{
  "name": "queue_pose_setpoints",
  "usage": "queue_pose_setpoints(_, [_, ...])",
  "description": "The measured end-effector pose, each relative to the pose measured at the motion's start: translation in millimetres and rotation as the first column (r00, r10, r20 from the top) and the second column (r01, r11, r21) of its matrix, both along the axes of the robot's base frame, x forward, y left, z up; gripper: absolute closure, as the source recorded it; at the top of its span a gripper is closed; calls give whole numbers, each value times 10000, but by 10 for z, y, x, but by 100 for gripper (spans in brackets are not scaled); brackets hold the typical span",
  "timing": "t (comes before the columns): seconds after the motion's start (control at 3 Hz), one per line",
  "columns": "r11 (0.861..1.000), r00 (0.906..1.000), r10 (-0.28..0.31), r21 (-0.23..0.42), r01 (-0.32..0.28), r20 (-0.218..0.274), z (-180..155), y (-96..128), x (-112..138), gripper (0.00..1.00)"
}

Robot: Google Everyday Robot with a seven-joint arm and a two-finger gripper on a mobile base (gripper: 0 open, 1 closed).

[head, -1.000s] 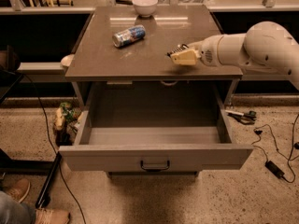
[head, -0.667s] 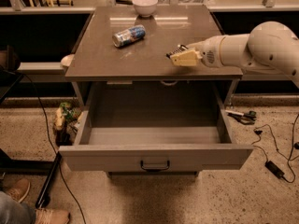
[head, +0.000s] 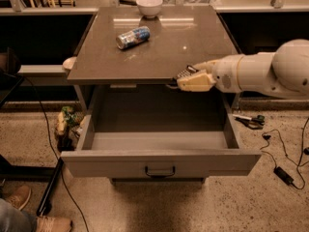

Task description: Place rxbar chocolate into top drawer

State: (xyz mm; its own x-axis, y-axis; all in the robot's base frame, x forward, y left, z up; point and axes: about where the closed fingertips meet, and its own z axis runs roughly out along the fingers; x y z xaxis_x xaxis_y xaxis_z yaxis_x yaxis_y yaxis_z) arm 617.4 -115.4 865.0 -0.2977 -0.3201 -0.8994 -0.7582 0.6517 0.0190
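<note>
My gripper is going to let go of the rxbar chocolate, now held above the drawer's back, on the open top drawer's bottom [head: 133, 123], at a spot past its middle toward the shoes' side.
The top drawer [head: 159, 161] is pulled wide open below the brown tabletop [head: 154, 52], with its dark pull handle [head: 160, 170] at the front centre. My gripper [head: 186, 79] reaches in from the right on a white arm. It hovers at the tabletop's front edge, above the back right of the drawer. It is shut on the rxbar chocolate [head: 184, 73], a small black bar with light lettering that sticks out to the left of the cream fingers [head: 195, 82].
A blue-and-silver can [head: 133, 37] lies on its side on the tabletop, and a white bowl [head: 149, 6] stands at the back edge. Cables and an adapter [head: 282, 174] lie on the floor at the right. A person's shoes [head: 19, 197] are at bottom left.
My gripper has carried the bar from over the tabletop forward to the table's front edge, above the open drawer. The can, bowl and drawer have not moved.
</note>
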Motion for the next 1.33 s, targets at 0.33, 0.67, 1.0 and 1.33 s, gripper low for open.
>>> queue_pose_setpoints(0.33, [9974, 9956, 235, -653, -294, -904, -434, 134, -336, 100])
queue_pose_setpoints(0.67, [9965, 9832, 249, -735, -388, -1810, -987, 337, -438, 100])
queue_pose_setpoints(1.0, [9965, 9832, 249, -735, -388, -1810, -987, 338, -438, 100])
queue_pose_setpoints(1.33, [9936, 9796, 551, -867, -730, -1934, -1223, 577, -293, 100])
